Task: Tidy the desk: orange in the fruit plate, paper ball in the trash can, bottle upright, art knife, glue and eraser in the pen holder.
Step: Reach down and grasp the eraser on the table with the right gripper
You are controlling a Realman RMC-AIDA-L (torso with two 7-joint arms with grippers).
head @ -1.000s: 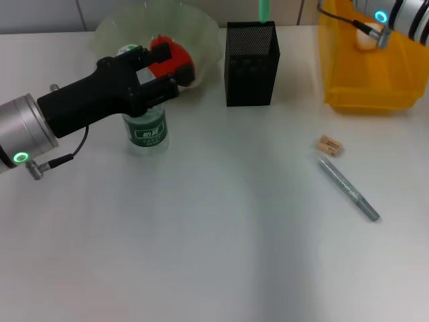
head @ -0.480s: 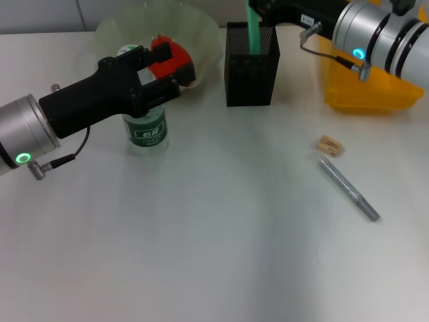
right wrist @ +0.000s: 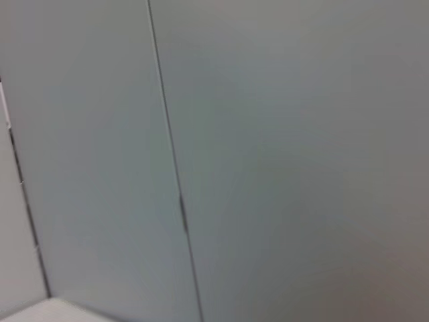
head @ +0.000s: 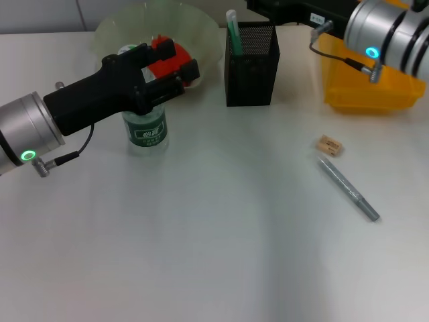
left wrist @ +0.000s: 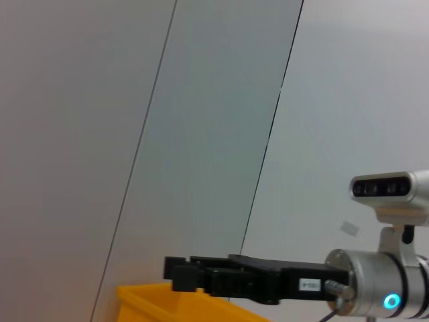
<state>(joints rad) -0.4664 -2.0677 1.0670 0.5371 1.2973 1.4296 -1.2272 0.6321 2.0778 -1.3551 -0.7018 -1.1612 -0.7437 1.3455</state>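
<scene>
The eraser belongs in the pen holder, so next my right gripper moves down to the eraser (head: 329, 145) next to the grey art knife and closes there.
The bottle (head: 145, 128) stands upright near the fruit plate (head: 107, 30). My left gripper (head: 182, 62) hovers over the bottle's upper part, fingers apart and empty. The orange (head: 165, 54) lies in the fruit plate behind those fingers. My right gripper (head: 263, 7) is at the far edge, just above the pen holder (head: 251, 70), open and empty; it also shows in the left wrist view (left wrist: 175, 276). The green glue stick (head: 232, 28) leans inside the pen holder. The eraser (head: 329, 145) and the grey art knife (head: 348, 189) lie on the desk at the right. The paper ball is hidden.
The trash can (head: 365, 84) stands at the back right, partly covered by my right arm; its rim shows in the left wrist view (left wrist: 154, 302). The white desk (head: 214, 255) stretches toward me. The right wrist view shows only a wall.
The glue stick left my right gripper and now leans in the pen holder. The right gripper came down. My left gripper shifted slightly to the right.
</scene>
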